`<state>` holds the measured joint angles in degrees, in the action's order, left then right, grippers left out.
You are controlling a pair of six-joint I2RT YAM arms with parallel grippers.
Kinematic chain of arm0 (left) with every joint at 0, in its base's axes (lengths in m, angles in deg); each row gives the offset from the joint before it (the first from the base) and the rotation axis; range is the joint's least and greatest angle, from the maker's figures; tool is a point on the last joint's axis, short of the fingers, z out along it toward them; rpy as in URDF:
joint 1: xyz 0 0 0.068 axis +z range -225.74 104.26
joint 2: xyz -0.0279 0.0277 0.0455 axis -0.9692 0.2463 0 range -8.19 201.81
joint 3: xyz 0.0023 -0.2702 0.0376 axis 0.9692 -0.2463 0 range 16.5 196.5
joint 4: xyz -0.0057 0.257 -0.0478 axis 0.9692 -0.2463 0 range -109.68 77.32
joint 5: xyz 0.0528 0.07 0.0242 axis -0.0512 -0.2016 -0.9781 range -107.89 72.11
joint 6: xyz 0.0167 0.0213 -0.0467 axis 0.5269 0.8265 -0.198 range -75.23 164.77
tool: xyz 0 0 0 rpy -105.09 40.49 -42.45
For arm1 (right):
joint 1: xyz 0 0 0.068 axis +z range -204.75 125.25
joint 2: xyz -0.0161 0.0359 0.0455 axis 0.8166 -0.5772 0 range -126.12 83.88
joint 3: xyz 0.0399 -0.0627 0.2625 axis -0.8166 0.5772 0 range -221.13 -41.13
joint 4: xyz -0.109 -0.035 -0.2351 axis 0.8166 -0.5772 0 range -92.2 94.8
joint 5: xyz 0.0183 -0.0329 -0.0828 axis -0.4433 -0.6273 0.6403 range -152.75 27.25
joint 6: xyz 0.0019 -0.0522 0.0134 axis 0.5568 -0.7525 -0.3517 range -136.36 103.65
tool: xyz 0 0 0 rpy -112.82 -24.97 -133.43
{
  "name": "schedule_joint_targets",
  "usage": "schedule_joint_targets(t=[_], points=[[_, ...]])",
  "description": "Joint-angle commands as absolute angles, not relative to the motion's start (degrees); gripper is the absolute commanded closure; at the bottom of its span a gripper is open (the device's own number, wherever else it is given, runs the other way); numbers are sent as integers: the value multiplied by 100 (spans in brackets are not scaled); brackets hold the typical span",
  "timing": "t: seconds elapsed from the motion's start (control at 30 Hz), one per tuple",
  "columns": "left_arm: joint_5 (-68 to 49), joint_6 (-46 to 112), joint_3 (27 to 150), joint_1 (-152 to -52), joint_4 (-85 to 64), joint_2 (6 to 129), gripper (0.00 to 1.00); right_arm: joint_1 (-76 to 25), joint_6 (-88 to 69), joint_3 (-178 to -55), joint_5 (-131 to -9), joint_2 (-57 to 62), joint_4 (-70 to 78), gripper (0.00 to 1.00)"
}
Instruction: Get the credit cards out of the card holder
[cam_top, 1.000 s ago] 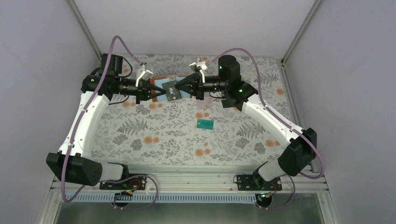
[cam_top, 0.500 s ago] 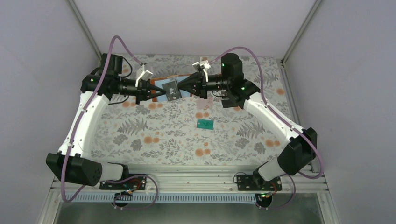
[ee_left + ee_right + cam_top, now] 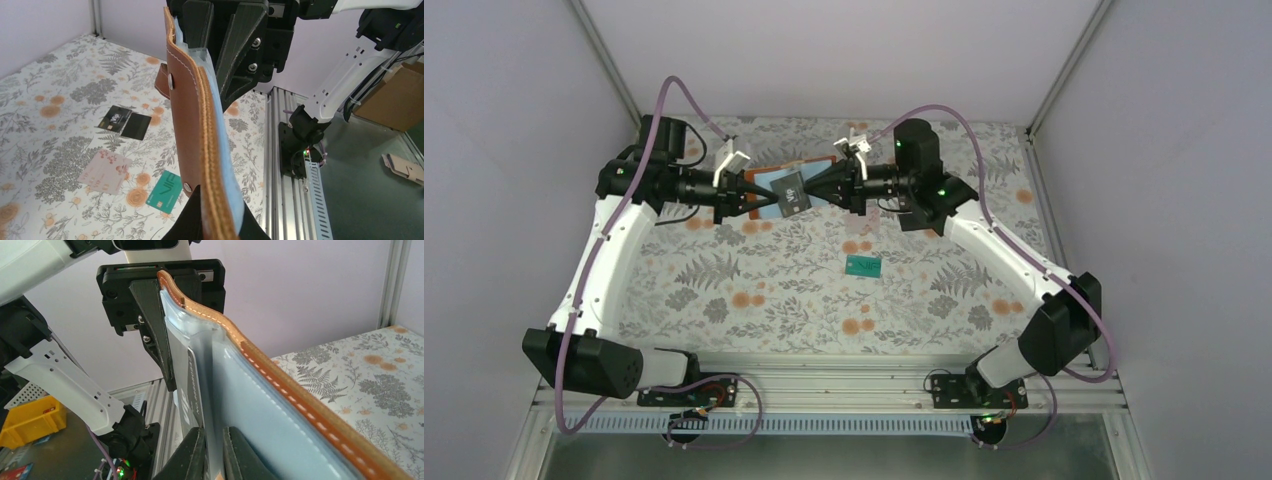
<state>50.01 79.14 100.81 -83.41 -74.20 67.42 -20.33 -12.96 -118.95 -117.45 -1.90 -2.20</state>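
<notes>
Next, I let go of the card holder with my left gripper on the flowered table cloth (image 3: 783, 242), between the grey fern and the teal card.
The card holder (image 3: 769, 178) is held in the air between both arms, rust-brown outside (image 3: 185, 100) and pale blue inside (image 3: 260, 405). My left gripper (image 3: 757, 197) is shut on its left end (image 3: 219, 202). My right gripper (image 3: 817, 189) is open at a black card with white marks (image 3: 791, 196) that sticks out of a pocket (image 3: 192, 390), with its fingertips at the card's edge (image 3: 214, 432). The teal card (image 3: 863, 266) lies on the table and shows in the left wrist view (image 3: 165, 190). The pink card (image 3: 105, 171) lies beside it, partly under my right arm (image 3: 865, 222).
Two more black cards (image 3: 123, 123) lie side by side on the flowered table cloth (image 3: 754, 290) beyond the pink card. Grey walls enclose the table on three sides. The metal rail (image 3: 824, 375) with the arm bases runs along the near edge.
My right gripper has shifted slightly back and forth at the holder. The holder and the black card stay held by my left gripper alone in about the same place.
</notes>
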Motion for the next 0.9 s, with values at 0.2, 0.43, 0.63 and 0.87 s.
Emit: schedule_joint_targets(t=[0.2,0.43,0.63,0.87], points=[[5480,8175,10251,-8348,-7460,6675,98,-1695,-1540,-12011,-11268,-396,-307,87],[5452,8230,10237,-8349,-7493,6652,97,-1667,-1727,-12076,-11739,-247,-363,96],[5313,8139,10134,-8340,-7405,6640,90,-2145,-2162,-11993,-11687,94,-1048,96],[5198,8121,10108,-8346,-7424,6633,97,-2838,-2756,-12230,-11613,206,-1882,96]])
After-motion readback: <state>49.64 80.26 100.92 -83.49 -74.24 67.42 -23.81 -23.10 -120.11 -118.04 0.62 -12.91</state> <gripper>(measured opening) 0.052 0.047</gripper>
